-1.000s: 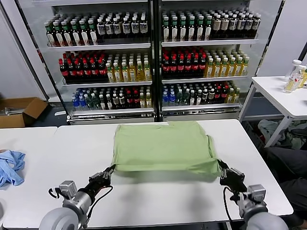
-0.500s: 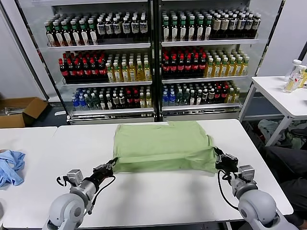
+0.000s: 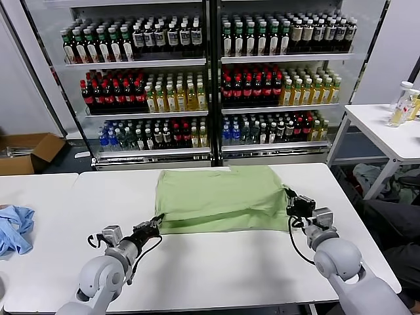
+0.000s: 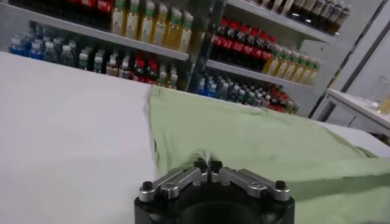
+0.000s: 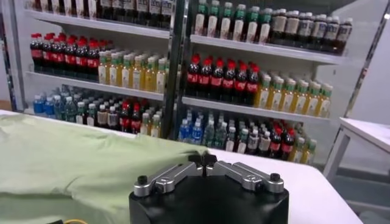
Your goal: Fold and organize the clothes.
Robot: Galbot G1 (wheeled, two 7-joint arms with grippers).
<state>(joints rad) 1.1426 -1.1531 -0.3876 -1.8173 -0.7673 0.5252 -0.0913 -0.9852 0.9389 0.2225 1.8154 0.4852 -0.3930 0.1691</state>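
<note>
The shirt's far side lies along the far edge of the table, so next my left gripper, already holding the shirt's near corner [image 3: 164,231], should help pull it closer before folding.
The light green shirt [image 3: 220,197] lies folded on the white table [image 3: 216,262], its collar, buttons and chest graphic hidden. My left gripper [image 3: 157,220] is shut on the shirt's near left corner, low over the table; in the left wrist view the gripper [image 4: 208,164] pinches the green cloth [image 4: 256,137]. My right gripper [image 3: 289,203] is shut on the shirt's right edge; in the right wrist view the gripper [image 5: 202,161] pinches the cloth [image 5: 79,161].
A light blue garment [image 3: 14,228] lies at the table's left edge. Drink coolers [image 3: 210,79] stand behind the table. A second white table [image 3: 387,128] with bottles stands at the right, a cardboard box [image 3: 26,152] at the left.
Both grippers have moved away from me with the shirt's near edge, carrying it over the rest. The shirt now looks shorter front to back.
</note>
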